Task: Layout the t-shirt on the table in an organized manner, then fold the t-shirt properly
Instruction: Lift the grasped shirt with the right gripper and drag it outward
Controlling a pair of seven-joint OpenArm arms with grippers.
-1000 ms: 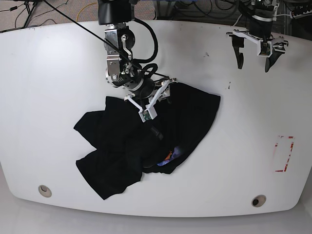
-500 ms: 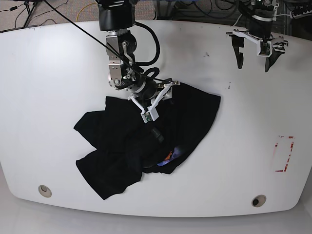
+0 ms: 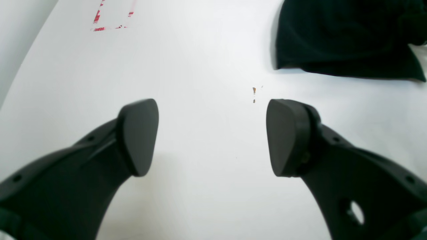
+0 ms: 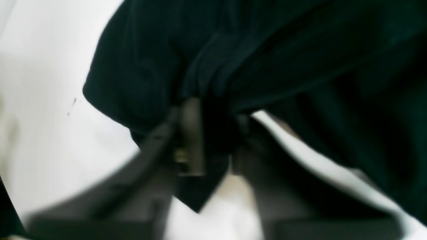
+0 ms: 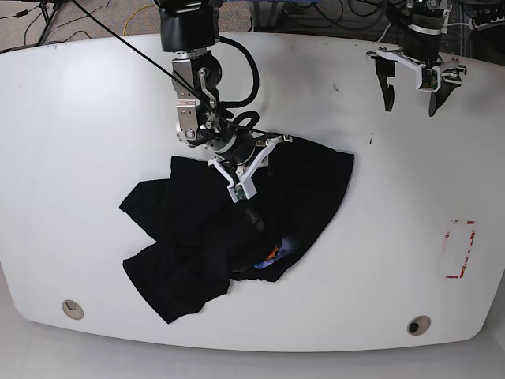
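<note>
Next, my left gripper goes to the black t-shirt's edge (image 5: 338,151) (image 3: 303,68) nearest my base, near the corner on my right, and closes there.
The black t-shirt (image 5: 205,237) lies crumpled in the middle of the white table (image 5: 87,118), with a small blue-orange print patch (image 5: 272,254) showing near its front. At the shirt's far edge my right gripper (image 5: 254,162) is shut on a bunched fold of the cloth. The right wrist view shows the t-shirt (image 4: 267,50) pinched in that gripper (image 4: 213,110). My left gripper (image 5: 410,103) hangs open over bare table at the far right. In its own view the left gripper (image 3: 211,136) holds nothing, and a corner of the t-shirt (image 3: 340,40) lies beyond it.
A red tape rectangle (image 5: 460,249) marks the table's right side and also shows as red tape (image 3: 113,15) in the left wrist view. Two round grommet holes (image 5: 72,308) (image 5: 418,324) sit near the front edge. Small dark scuffs (image 5: 371,139) dot the far right.
My right gripper has closed on the shirt's far edge and shifted slightly to the front and right, drawing the cloth's right corner in a little. The left arm has not moved.
</note>
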